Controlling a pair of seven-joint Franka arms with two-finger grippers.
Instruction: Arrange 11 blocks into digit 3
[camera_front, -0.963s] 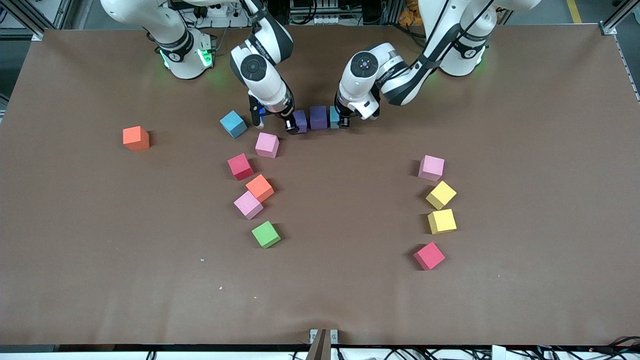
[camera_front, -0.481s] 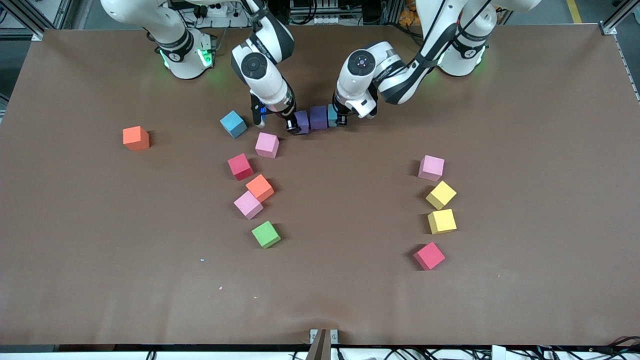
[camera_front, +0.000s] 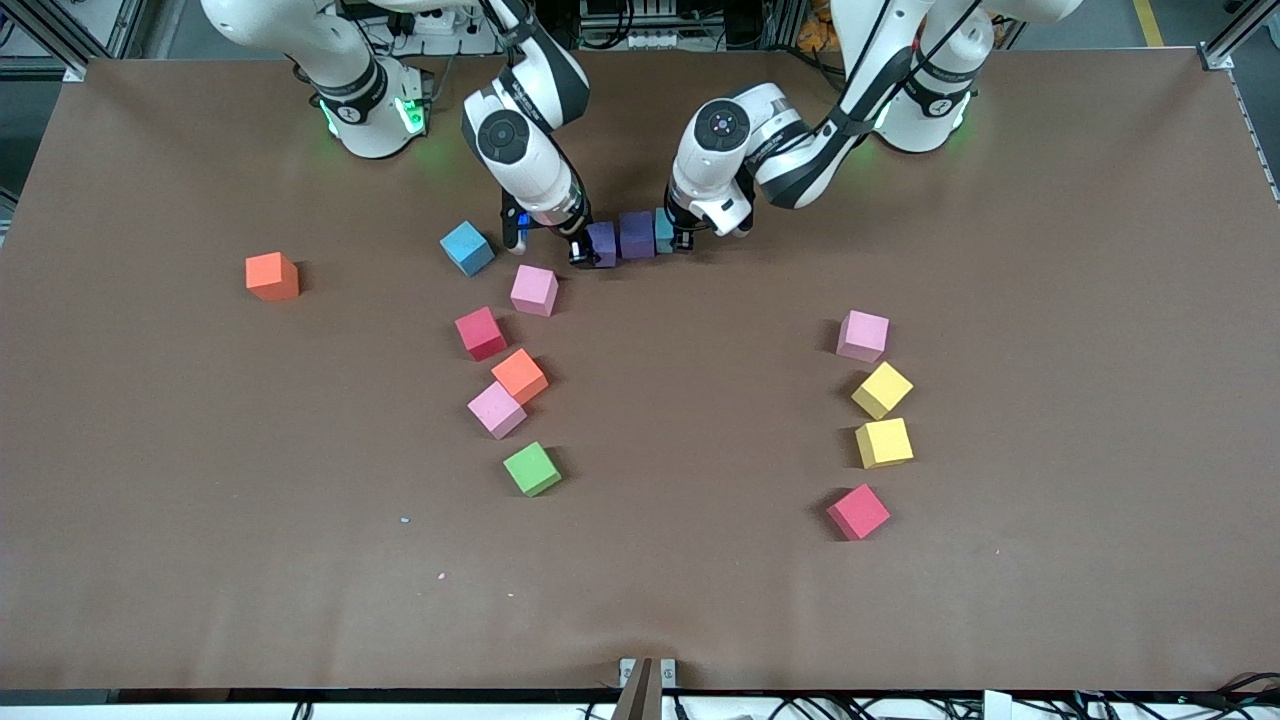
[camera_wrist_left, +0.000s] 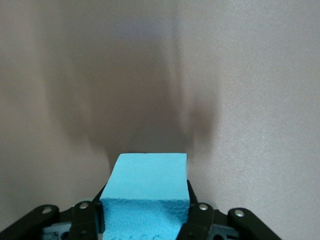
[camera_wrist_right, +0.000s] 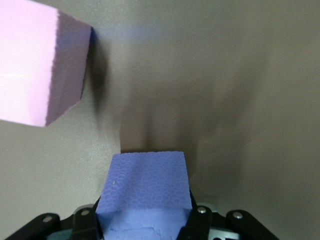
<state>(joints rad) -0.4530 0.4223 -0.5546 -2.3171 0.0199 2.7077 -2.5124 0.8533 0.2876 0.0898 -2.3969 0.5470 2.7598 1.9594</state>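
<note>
The right gripper needs to release the purple block flush (camera_front: 606, 232) against the darker purple block, lined up with the light blue block.
Three blocks form a short row near the robots' bases: a purple block (camera_front: 602, 243), a darker purple block (camera_front: 637, 235) and a light blue block (camera_front: 664, 231), side by side and touching. My right gripper (camera_front: 590, 247) is shut on the end purple block (camera_wrist_right: 145, 187), low at the table. At the row's other end, my left gripper (camera_front: 677, 236) is shut on the light blue block (camera_wrist_left: 147, 190). In each wrist view the block fills the gap between the fingers (camera_wrist_left: 197, 212) (camera_wrist_right: 196, 216). A pink block (camera_wrist_right: 35, 65) lies close to the right gripper.
Toward the right arm's end lie loose cubes: blue (camera_front: 467, 248), pink (camera_front: 534, 290), red (camera_front: 481, 333), orange (camera_front: 519, 376), pink (camera_front: 496, 410), green (camera_front: 531, 468), and a lone orange (camera_front: 272, 276). Toward the left arm's end: pink (camera_front: 862, 335), two yellow (camera_front: 881, 390) (camera_front: 883, 442), red (camera_front: 858, 511).
Both grippers have drawn slightly toward the middle purple block with their blocks, closing the small gaps in the row. The loose cubes have not moved.
</note>
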